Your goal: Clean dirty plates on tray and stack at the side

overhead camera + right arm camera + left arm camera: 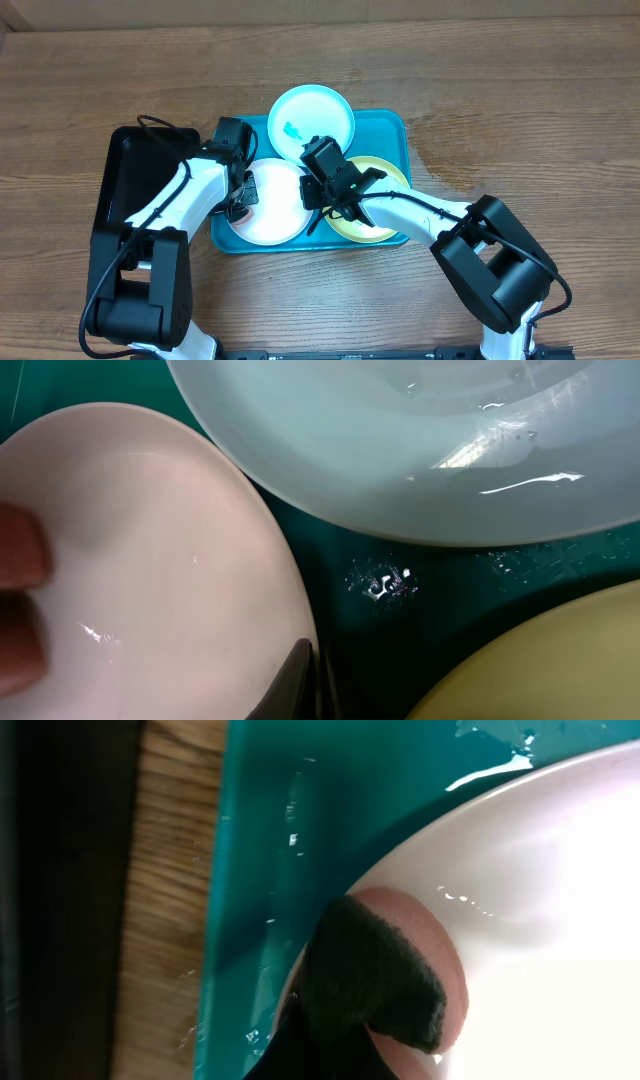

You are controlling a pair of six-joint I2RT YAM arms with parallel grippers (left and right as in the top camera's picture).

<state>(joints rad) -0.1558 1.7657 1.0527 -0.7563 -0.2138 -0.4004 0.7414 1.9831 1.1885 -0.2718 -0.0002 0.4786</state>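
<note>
I will use my right gripper to leave the white plate on the wooden table (pixel 452 139), beside the turquoise tray's back corner that is nearest the yellow-green plate.
The turquoise tray (pixel 392 128) holds three plates. The pale blue plate (pixel 311 120), with a green smear, lies at the back. The white plate (pixel 272 205) is front left and the yellow-green plate (pixel 380 222) front right. My left gripper (pixel 240 195) is shut on a pink sponge with a dark scrub face (pixel 390 970), which rests on the white plate's left edge (pixel 540 920). My right gripper (pixel 318 195) is shut on the white plate's right rim; its fingers (pixel 310 680) pinch the rim (pixel 150 560). The blue plate (pixel 430 450) and yellow-green plate (pixel 560 660) lie close by.
A narrow black tray (pixel 130 180) lies just left of the turquoise tray, under my left arm. Wet tray floor (pixel 385 585) shows between the plates. Bare wooden table (pixel 520 100) surrounds the trays.
</note>
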